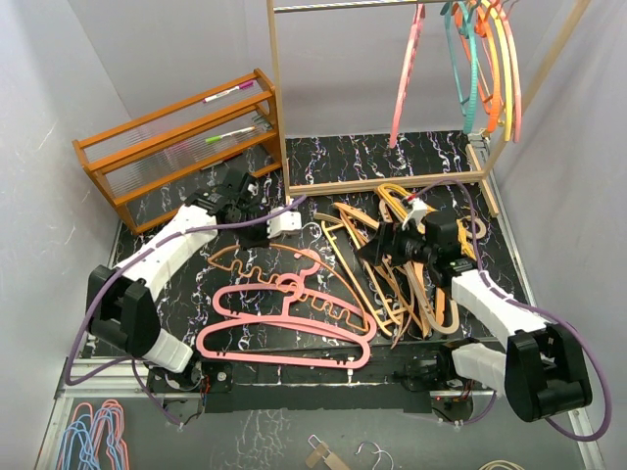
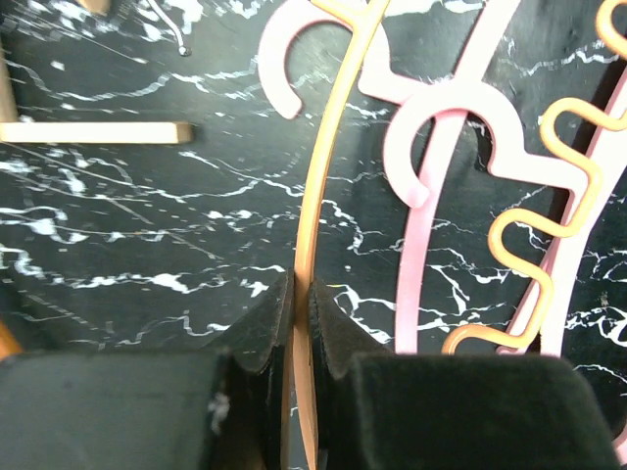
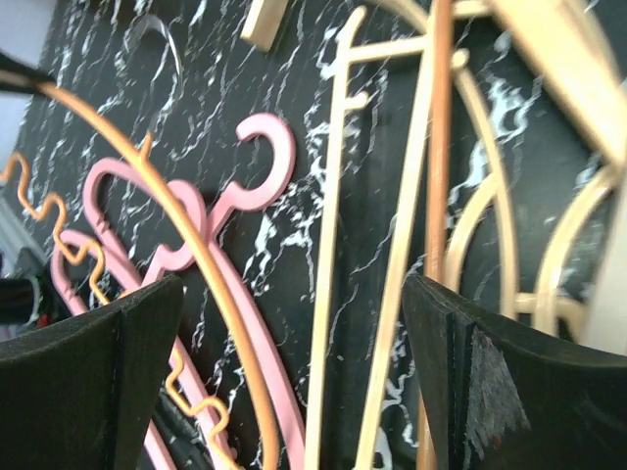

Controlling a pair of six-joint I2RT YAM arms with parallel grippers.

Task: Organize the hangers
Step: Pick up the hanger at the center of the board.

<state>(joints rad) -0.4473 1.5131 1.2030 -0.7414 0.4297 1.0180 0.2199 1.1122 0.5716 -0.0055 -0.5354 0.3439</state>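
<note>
The wavy orange hanger has a smooth top bar [image 1: 354, 296] [image 3: 261, 406]. My right gripper should close on it near the end farthest from my left gripper.
My left gripper [image 1: 272, 235] [image 2: 302, 284] is shut on the thin curved top bar of an orange hanger with a wavy bottom bar [image 1: 257, 260] [image 2: 318, 176], which is held up above the black marbled table. Two pink hangers [image 1: 284, 338] [image 2: 431, 196] lie just below it. My right gripper [image 1: 384, 245] [image 3: 294, 392] is open and empty, hovering over a pile of tan wooden and orange hangers [image 1: 411, 294]; thin tan bars [image 3: 333, 245] pass between its fingers. Pink [image 1: 407, 69], teal, orange and yellow hangers [image 1: 490, 69] hang on the metal rail.
The orange-brown slatted rack [image 1: 176, 147] stands at the back left with two pens on it. The tall pale wooden frame [image 1: 276, 98] stands at the back; its base [image 1: 392, 181] rests on the table. Blue and pink hangers [image 1: 93, 436] lie below the table's front edge.
</note>
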